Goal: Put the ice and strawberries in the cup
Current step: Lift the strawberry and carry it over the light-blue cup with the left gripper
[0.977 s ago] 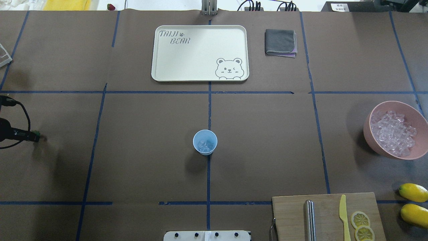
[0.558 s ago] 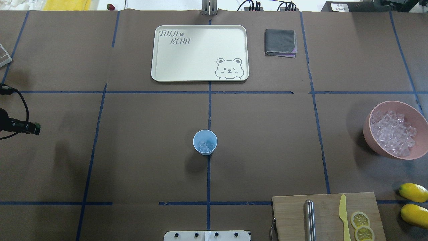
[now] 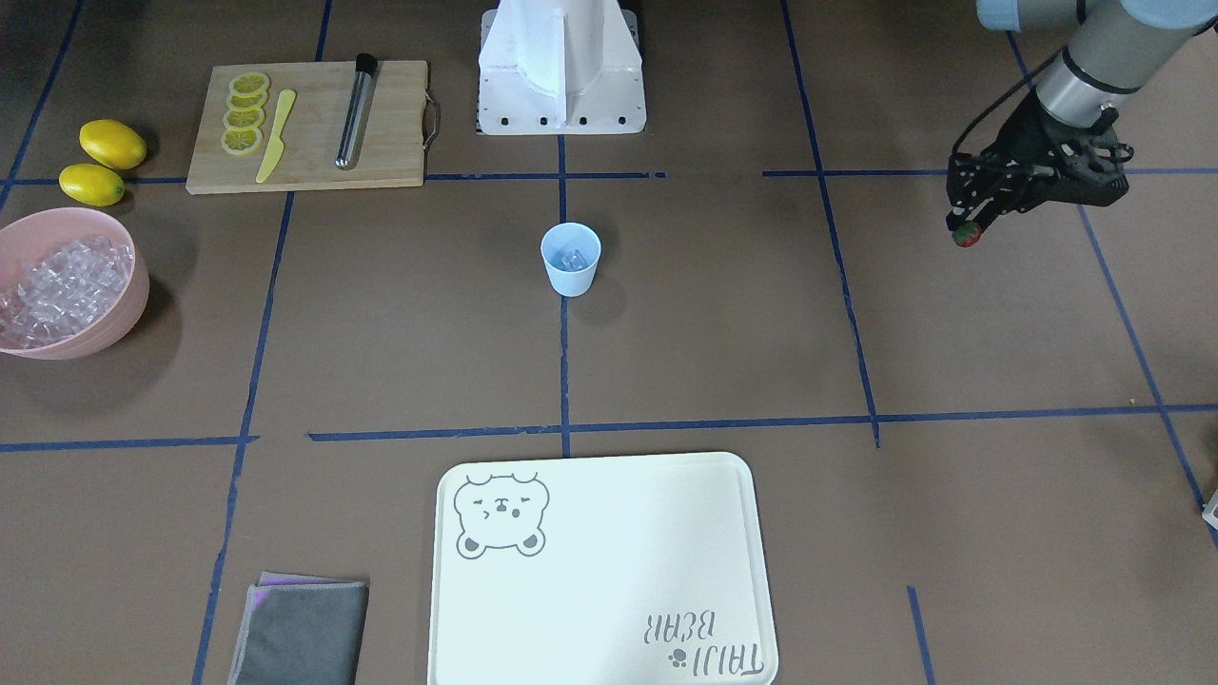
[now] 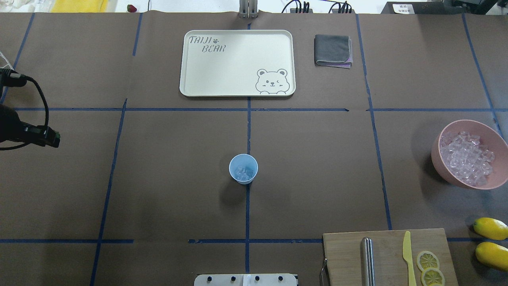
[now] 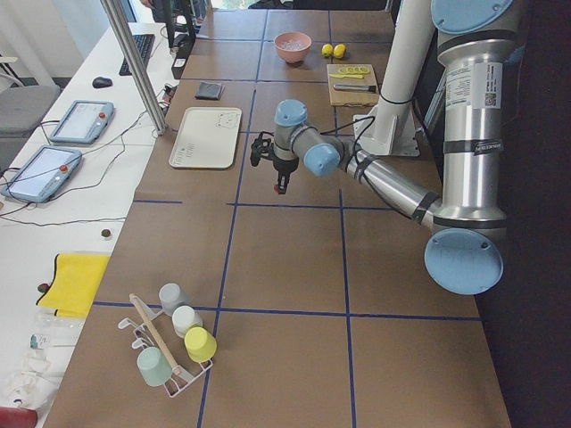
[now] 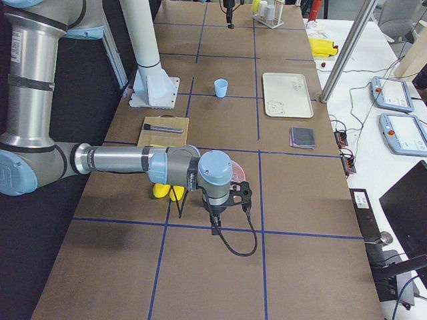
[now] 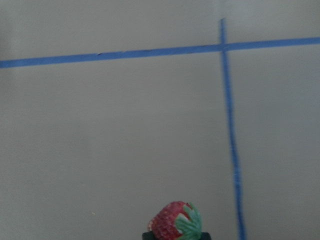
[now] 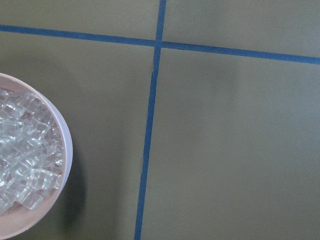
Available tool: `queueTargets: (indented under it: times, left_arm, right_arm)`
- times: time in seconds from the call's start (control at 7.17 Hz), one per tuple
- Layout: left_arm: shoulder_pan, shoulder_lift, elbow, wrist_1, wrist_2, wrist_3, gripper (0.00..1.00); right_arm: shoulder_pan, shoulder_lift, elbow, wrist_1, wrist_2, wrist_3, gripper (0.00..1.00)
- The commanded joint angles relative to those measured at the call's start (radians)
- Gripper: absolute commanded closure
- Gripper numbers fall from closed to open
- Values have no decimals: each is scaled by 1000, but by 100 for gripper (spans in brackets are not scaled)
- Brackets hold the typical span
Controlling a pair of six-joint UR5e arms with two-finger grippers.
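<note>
I should let go of the strawberry, now held above the table, with my left gripper on top of the ice cubes in the light blue cup (image 3: 576, 263).
The light blue cup (image 4: 243, 169) stands upright at the table's middle with a few ice cubes (image 4: 243, 172) in it; it also shows in the front-facing view (image 3: 571, 259). My left gripper (image 3: 962, 225) is shut on a small red strawberry (image 3: 968, 235) with a green cap and holds it above the table, far to the cup's left in the overhead view (image 4: 54, 139). The strawberry shows at the bottom of the left wrist view (image 7: 175, 227). My right gripper (image 6: 223, 203) hovers beside the pink bowl; I cannot tell whether it is open or shut.
The pink bowl (image 4: 492, 135) heaped with ice (image 4: 466, 157) stands at the right edge. A cutting board (image 4: 387, 254) holds a yellow knife, lemon slices and a metal tube. Two lemons (image 4: 490, 228) lie beside it. A white tray (image 4: 237, 62) and a grey cloth (image 4: 332, 50) lie at the back.
My left gripper with the strawberry has moved away from the robot's base and a little toward the table's middle. The cup and bowl have not moved.
</note>
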Motion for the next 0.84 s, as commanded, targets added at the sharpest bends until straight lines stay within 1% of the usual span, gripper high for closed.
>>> queueTargets:
  times: [0.0, 0.14, 0.28, 0.42, 0.56, 0.7]
  left_arm:
    - [47, -267, -66, 328, 15, -95, 100]
    - [128, -382, -66, 435, 89, -171, 100]
    - [250, -488, -57, 519, 148, -289, 100]
    - [327, -560, -33, 526, 180, -395, 100]
    - [377, -653, 31, 526, 223, -478, 100]
    - [427, -756, 138, 522, 266, -541, 100]
  right_arm:
    - [0, 0, -1, 0, 2, 0, 1]
    - [2, 0, -1, 0, 2, 0, 1]
    - [0, 0, 0, 0, 2, 0, 1]
    - [0, 0, -1, 0, 2, 0, 1]
    - [0, 0, -1, 0, 2, 0, 1]
    - [0, -2, -3, 0, 2, 0, 1]
